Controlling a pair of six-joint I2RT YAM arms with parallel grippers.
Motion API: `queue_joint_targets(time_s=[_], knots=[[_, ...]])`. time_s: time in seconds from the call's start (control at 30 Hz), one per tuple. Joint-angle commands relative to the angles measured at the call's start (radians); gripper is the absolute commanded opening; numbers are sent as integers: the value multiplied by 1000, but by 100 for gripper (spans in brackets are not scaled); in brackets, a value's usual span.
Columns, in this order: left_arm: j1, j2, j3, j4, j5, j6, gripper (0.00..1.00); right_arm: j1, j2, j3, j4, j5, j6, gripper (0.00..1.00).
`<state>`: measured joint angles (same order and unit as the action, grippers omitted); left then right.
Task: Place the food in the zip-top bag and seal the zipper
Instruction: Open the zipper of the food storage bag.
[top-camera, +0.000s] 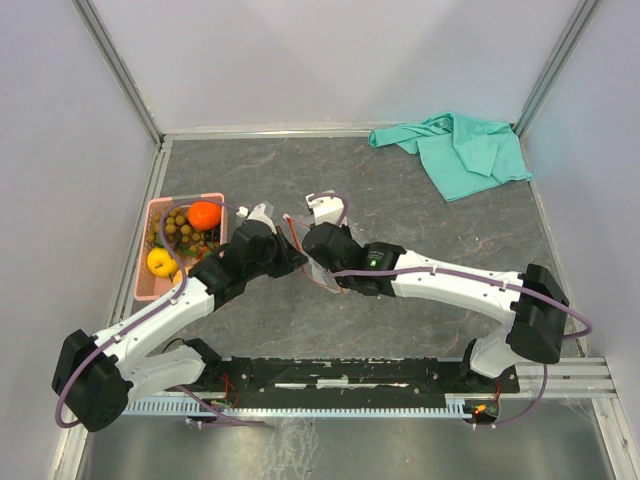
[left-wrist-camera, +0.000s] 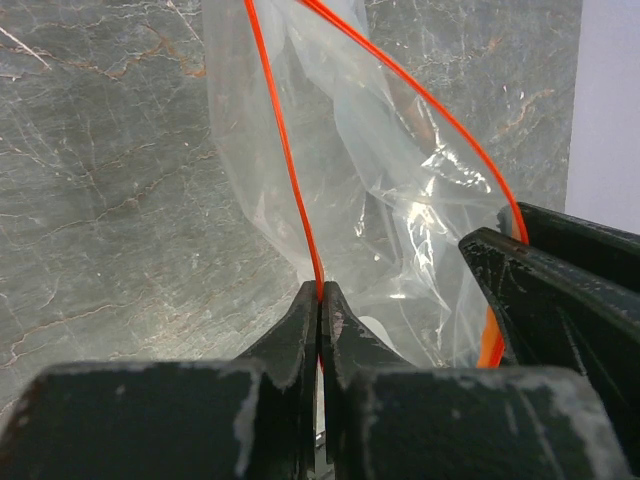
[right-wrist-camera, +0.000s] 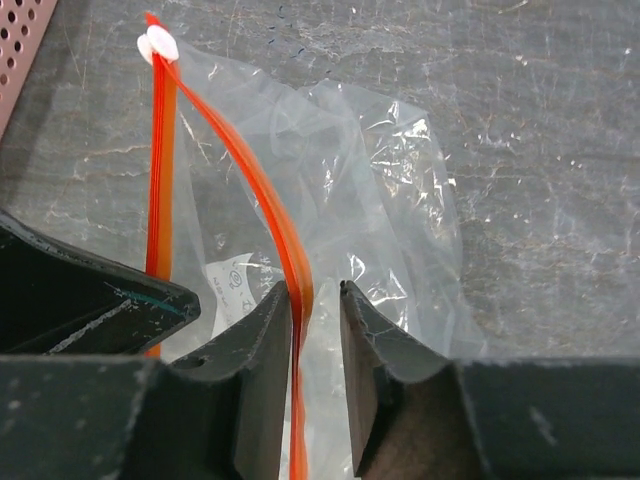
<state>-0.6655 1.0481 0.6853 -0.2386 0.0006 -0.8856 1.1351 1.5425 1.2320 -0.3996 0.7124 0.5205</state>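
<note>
My right gripper should close on it (right-wrist-camera: 302, 285), the side of the bag's zipper that lies loose between its open fingers, before my left gripper frees the zipper's other side.
The clear zip-top bag (left-wrist-camera: 400, 200) hangs between both grippers over the grey table, and no food shows inside it. My left gripper (left-wrist-camera: 320, 292) is shut on one orange-red zipper (left-wrist-camera: 285, 160) strip. My right gripper (right-wrist-camera: 315, 290) is open: the other zipper strip (right-wrist-camera: 262, 190) lies against its left finger, with a gap to the right finger. A white slider (right-wrist-camera: 158, 43) sits at the strip's far end. The food lies in the pink basket (top-camera: 143, 285): an orange (top-camera: 204, 214), a yellow lemon (top-camera: 159, 261) and brown berries (top-camera: 180, 230).
The pink basket stands at the table's left edge, close to the left arm. A teal cloth (top-camera: 455, 150) lies crumpled at the back right. Pale walls and metal rails enclose the table on three sides.
</note>
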Motion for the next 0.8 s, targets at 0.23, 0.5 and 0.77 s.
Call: queue_joint_targets(time_s=[0.23,0.5,0.77], knots=[[-5,-19,107,-48,-16,37,3,6,15,37,-63,-32,-151,42],[-5,-11,151,-137,-31,102,3,4,-11,57,-96,110,-180,17],[-5,-71,169,-262,-78,173,3,-7,-79,74,-155,294,-182,2]])
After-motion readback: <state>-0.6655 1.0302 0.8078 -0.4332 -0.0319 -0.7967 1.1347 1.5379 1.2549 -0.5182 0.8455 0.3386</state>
